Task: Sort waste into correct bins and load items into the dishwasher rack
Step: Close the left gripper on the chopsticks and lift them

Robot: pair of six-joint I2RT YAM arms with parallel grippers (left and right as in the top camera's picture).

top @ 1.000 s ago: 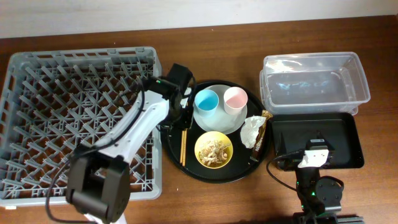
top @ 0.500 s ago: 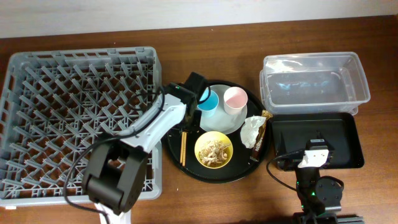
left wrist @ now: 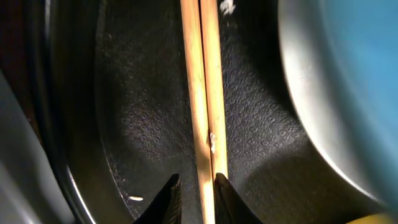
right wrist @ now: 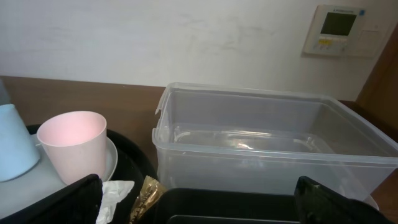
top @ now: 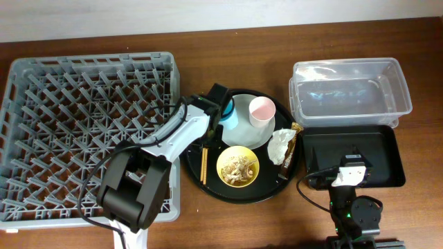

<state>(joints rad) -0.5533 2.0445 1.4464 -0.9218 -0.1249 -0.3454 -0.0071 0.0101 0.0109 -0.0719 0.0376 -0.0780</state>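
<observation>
The wooden chopsticks are lying tight together under the fingers of my left gripper, so next I open that gripper and first take only the chopstick nearer the dishwasher rack (left wrist: 198, 106).
The wooden chopsticks (top: 204, 160) (left wrist: 205, 93) lie side by side on the left of the round black tray (top: 270, 188). My left gripper (top: 210, 131) (left wrist: 196, 194) is down at their middle. Its jaws are narrowed around the pair, the right finger against the wood and a sliver of tray beside the left one. The blue cup (top: 229, 116) and pink cup (top: 261, 109) stand on the pale plate (top: 253, 135). The yellow bowl (top: 238, 167) holds crumbly scraps. The napkin (top: 280, 145) and foil wrapper (top: 294, 148) lie at the tray's right. My right gripper (top: 349, 173) (right wrist: 205, 208) rests wide open over the black bin (top: 377, 158).
The grey dishwasher rack (top: 83, 131) fills the left side, its right wall close to the left arm. The clear tub (top: 349, 93) (right wrist: 273, 149) stands behind the black bin at the right. The blue cup and plate rim sit just right of the left gripper.
My left gripper has swung from the rack's edge over the round tray and come down on the chopsticks, with its jaws narrower. It now covers part of the blue cup. The right arm is still.
</observation>
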